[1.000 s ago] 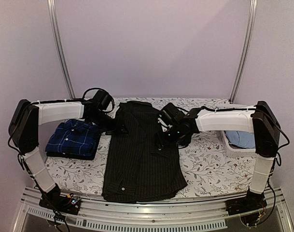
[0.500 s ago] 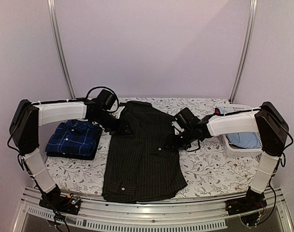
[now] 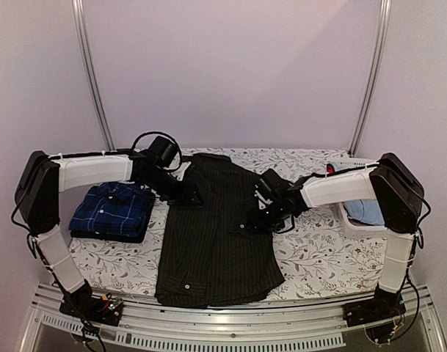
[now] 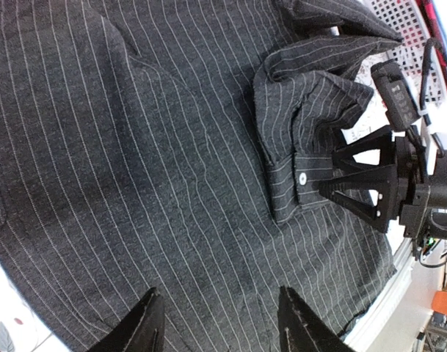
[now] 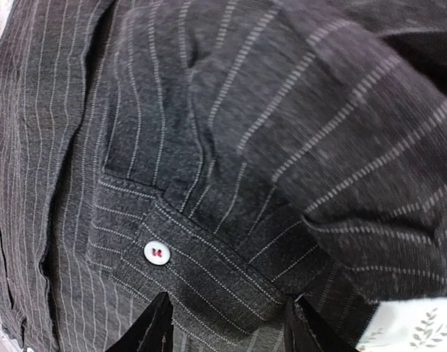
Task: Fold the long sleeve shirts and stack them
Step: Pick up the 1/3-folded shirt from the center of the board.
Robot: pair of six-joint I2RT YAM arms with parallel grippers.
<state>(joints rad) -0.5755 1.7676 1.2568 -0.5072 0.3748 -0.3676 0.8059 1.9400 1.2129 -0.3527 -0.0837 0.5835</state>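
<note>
The robot's left gripper needs to next go to the buttoned cuff (image 3: pixel 243 226) (image 4: pixel 304 180) beside the right gripper and close there on the black pinstriped shirt's folded-in sleeve.
The black pinstriped shirt (image 3: pixel 212 235) lies lengthwise in the middle of the table, back up, its right sleeve folded in with the buttoned cuff (image 5: pixel 201 271) on top. The navy checked shirt (image 3: pixel 111 210) lies folded at the left. My left gripper (image 3: pixel 188 196) is open over the black shirt's left shoulder; in the left wrist view (image 4: pixel 219 323) its jaws stand apart above flat cloth. My right gripper (image 3: pixel 258 218) is open at the folded cuff (image 4: pixel 296 183); in the right wrist view (image 5: pixel 227 326) the jaws straddle the cuff edge, starting to close on it.
A white basket (image 3: pixel 359 220) with pale blue cloth stands at the right edge. The floral tablecloth (image 3: pixel 318 249) shows on both sides of the black shirt. A metal rail (image 3: pixel 223 323) runs along the near edge.
My right gripper moved lower and slightly across to the cuff. My left gripper shifted slightly right along the shoulder.
</note>
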